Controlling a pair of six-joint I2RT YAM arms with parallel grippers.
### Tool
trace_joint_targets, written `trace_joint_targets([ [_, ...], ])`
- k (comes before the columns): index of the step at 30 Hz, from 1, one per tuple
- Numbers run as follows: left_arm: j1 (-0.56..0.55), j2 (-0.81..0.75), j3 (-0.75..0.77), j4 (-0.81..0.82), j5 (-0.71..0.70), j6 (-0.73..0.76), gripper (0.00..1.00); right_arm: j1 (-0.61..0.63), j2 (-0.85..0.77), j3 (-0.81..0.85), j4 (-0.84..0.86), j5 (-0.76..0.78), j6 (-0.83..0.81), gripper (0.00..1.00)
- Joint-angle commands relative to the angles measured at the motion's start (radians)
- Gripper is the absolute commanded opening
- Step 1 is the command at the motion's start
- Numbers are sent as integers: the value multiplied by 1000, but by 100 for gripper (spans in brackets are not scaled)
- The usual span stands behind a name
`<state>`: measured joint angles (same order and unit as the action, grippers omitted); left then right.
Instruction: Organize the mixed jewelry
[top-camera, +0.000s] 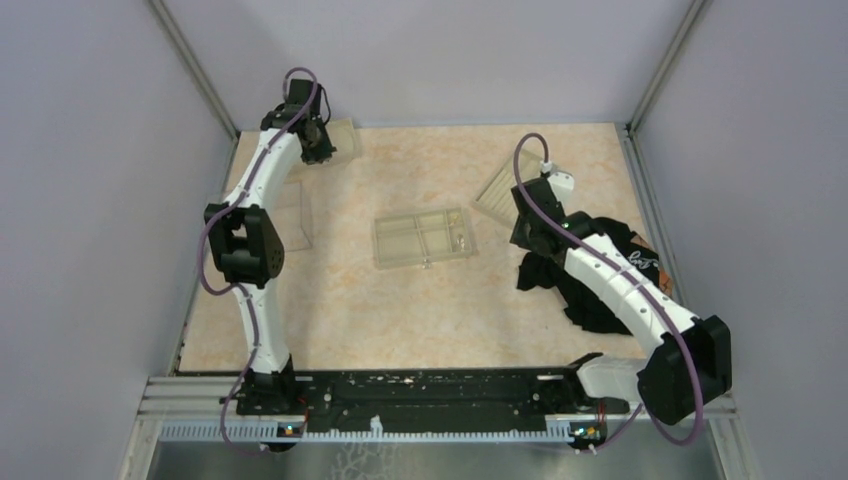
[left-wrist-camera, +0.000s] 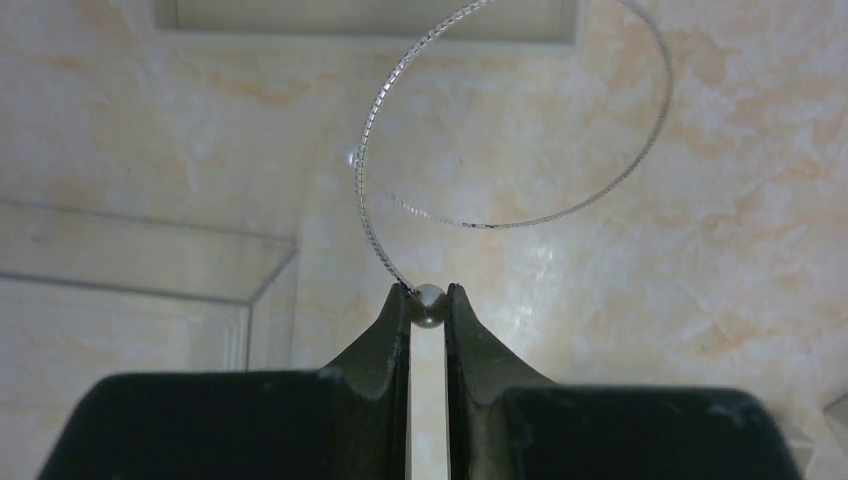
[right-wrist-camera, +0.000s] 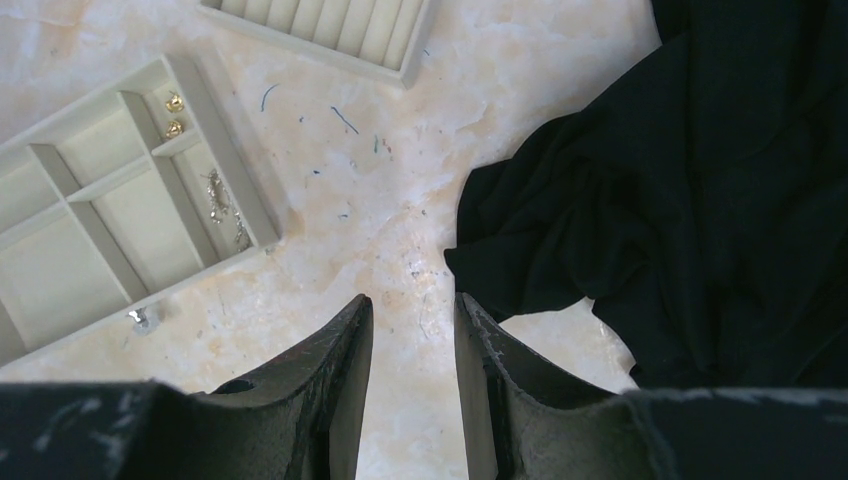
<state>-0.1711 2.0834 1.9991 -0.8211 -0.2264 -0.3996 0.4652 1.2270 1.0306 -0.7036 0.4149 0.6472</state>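
My left gripper is going to let go of the silver wire hoop inside the tray at the back corner (top-camera: 327, 141), past the clear box.
My left gripper (left-wrist-camera: 428, 298) is shut on the small pearl bead (left-wrist-camera: 429, 306) of a thin silver wire hoop (left-wrist-camera: 359, 165), which stands out beyond the fingertips above the table. In the top view this gripper (top-camera: 316, 150) hangs at the back left. The right gripper (right-wrist-camera: 412, 305) is open with nothing between its fingers, above bare table beside the black cloth (right-wrist-camera: 700, 180). The beige compartment tray (right-wrist-camera: 130, 215) holds two gold bits (right-wrist-camera: 174, 103) and a silver piece (right-wrist-camera: 215, 196). A clear knob (right-wrist-camera: 142, 318) sits on the front side of the tray.
The compartment tray (top-camera: 422, 237) sits mid-table, a ridged tray (top-camera: 497, 190) behind it to the right. A clear box (top-camera: 290, 215) stands by the left arm and a beige tray (top-camera: 343, 135) at the back left. The black cloth (top-camera: 600, 270) lies under the right arm.
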Motion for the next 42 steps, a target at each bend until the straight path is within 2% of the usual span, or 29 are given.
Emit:
trace_joint_targets([
  [1, 43, 79, 142, 56, 1, 27, 3, -11, 24, 55, 1, -12, -8, 36],
  [7, 108, 190, 246, 138, 49, 11, 4, -11, 58, 79, -10, -22, -7, 35],
  [19, 164, 350, 296, 315, 120, -47, 3, -11, 134, 132, -31, -38, -2, 35],
  [31, 206, 451, 313, 353, 137, -44, 4, -11, 180, 165, -34, -46, -1, 35],
  [36, 207, 475, 317, 361, 150, -50, 14, -11, 191, 168, -35, -52, 0, 35],
  [37, 206, 480, 317, 367, 150, -51, 21, -11, 192, 169, -33, -53, 1, 35],
  [39, 206, 486, 317, 379, 162, -53, 46, -11, 192, 166, -31, -57, 6, 35],
  [40, 206, 489, 317, 384, 171, -53, 50, -11, 194, 166, -31, -57, 7, 34],
  [42, 206, 491, 317, 392, 189, -53, 51, -11, 194, 166, -35, -58, 11, 35],
])
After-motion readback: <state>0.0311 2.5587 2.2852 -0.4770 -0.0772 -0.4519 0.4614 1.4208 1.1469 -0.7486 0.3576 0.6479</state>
